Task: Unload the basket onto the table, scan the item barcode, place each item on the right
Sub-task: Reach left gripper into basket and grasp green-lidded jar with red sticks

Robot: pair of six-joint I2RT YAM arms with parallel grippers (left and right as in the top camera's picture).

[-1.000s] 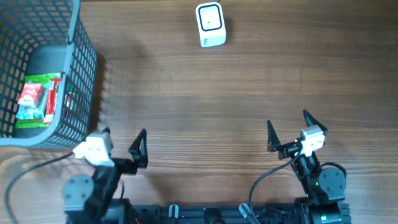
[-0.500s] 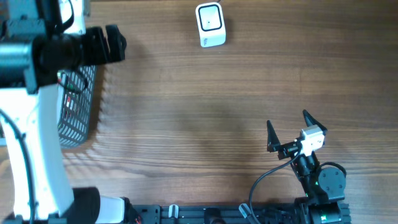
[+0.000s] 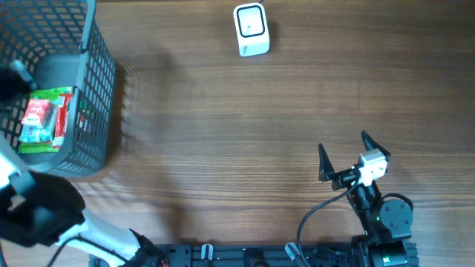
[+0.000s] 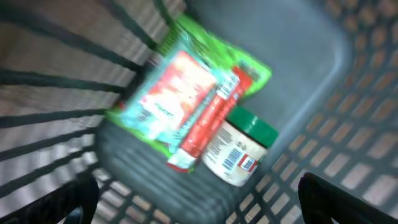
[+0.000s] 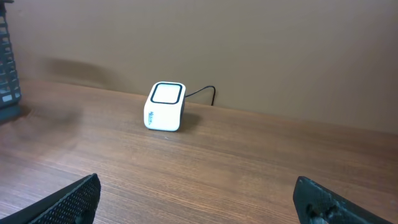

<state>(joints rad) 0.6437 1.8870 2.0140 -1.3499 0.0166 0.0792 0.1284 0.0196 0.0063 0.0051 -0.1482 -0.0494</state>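
Observation:
I will next move my left gripper to the white jar's green lid (image 4: pixel 252 127), beside the red tube in the grey mesh basket, and close it there.
The items lie in a grey mesh basket (image 3: pixel 100 89) at the far left: a green and red packet (image 4: pixel 180 93), a red tube (image 4: pixel 214 115) and a white jar with a green lid (image 4: pixel 239 152) that shows a barcode on its label. From overhead they read as one colourful bundle (image 3: pixel 44 119). My left gripper (image 4: pixel 196 190) hangs open above them, touching nothing, with its dark fingers (image 4: pixel 348 199) at the lower corners of a blurred left wrist view. The white barcode scanner (image 3: pixel 251 30) stands at the far edge. Near the front right, my right gripper (image 3: pixel 343 144) is open and empty.
The basket's tall mesh walls (image 4: pixel 373 74) surround the items on all sides. A thin cable (image 5: pixel 205 92) runs from the scanner (image 5: pixel 165 107) toward the back wall. Bare wooden tabletop (image 3: pixel 245 141) lies between basket, scanner and right arm. The left arm (image 3: pixel 37 211) crosses the lower left corner.
The left arm has swung up from the table's front edge and over to the basket, and its open gripper now hangs above the items. The right arm has not moved.

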